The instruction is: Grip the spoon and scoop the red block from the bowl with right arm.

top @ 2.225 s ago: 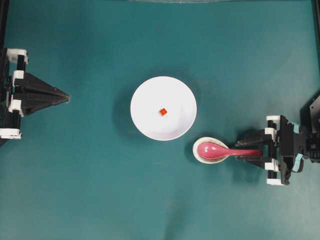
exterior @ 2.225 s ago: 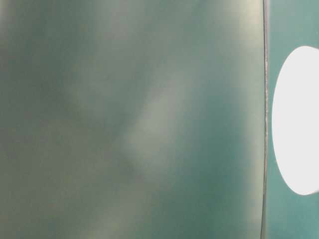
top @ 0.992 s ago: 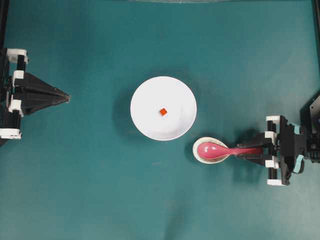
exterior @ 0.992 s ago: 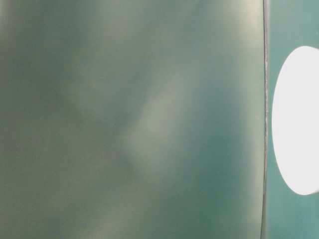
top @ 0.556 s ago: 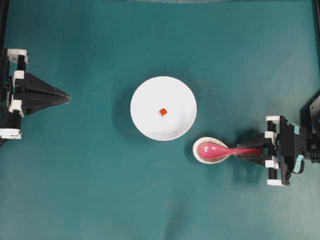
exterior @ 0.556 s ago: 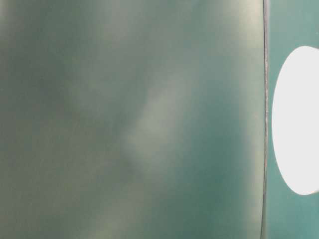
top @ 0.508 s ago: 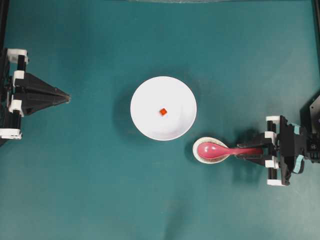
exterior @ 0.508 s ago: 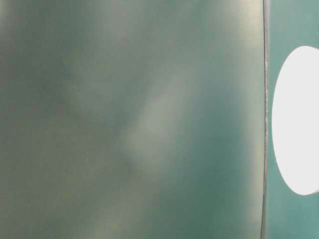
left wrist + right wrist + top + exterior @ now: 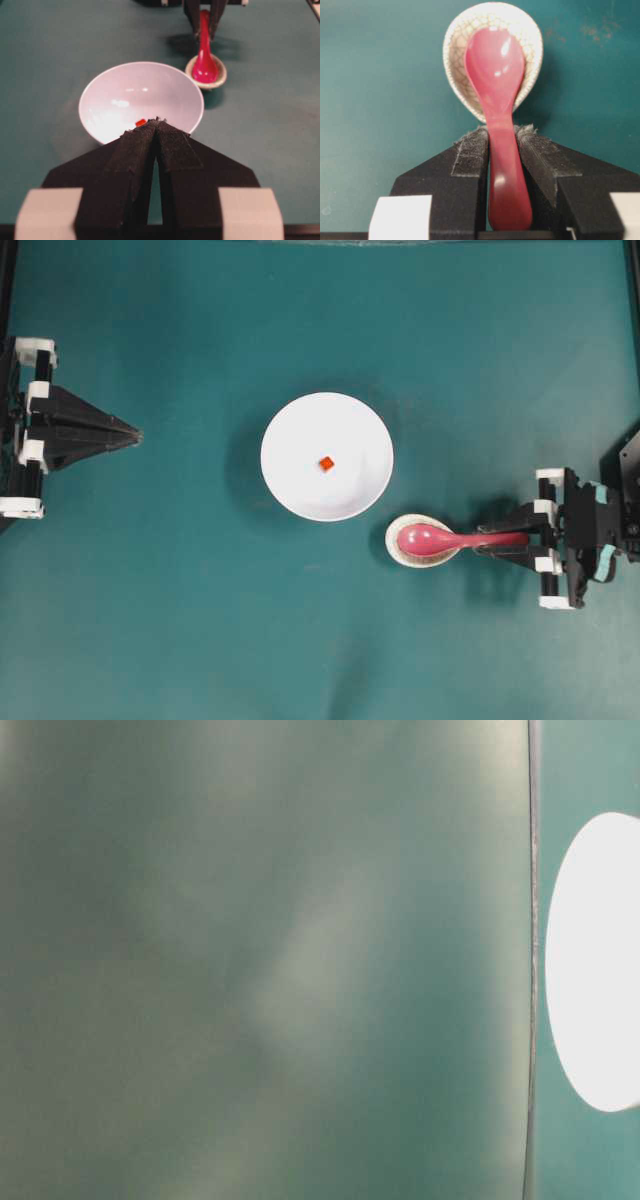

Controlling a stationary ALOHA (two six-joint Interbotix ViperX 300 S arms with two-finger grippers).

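Observation:
The spoon's handle end tilts up in my right gripper, so I will open, let it settle flatter across the beige dish and regrip its neck (image 9: pixel 499 121).
The pink-red spoon (image 9: pixel 430 538) lies with its bowl in a small speckled beige dish (image 9: pixel 393 540) and its handle pointing right. My right gripper (image 9: pixel 483 538) is shut on that handle; in the right wrist view both fingers (image 9: pixel 470 150) press against the spoon (image 9: pixel 496 65) near its neck. The white bowl (image 9: pixel 300 460) sits mid-table with the tiny red block (image 9: pixel 326 462) near its centre. At the far left my left gripper (image 9: pixel 138 433) is shut on nothing. Its tips (image 9: pixel 157 120) partly cover the red block (image 9: pixel 141 122).
The beige dish (image 9: pixel 455 45) stands just off the bowl's lower right rim. Teal table surface surrounds everything. The table-level view is blurred, showing only a white oval (image 9: pixel 595 960) at its right edge.
The right gripper's fingers have stayed shut on the spoon handle. The gripper and spoon have shifted very slightly. The left arm, bowl and block have not moved.

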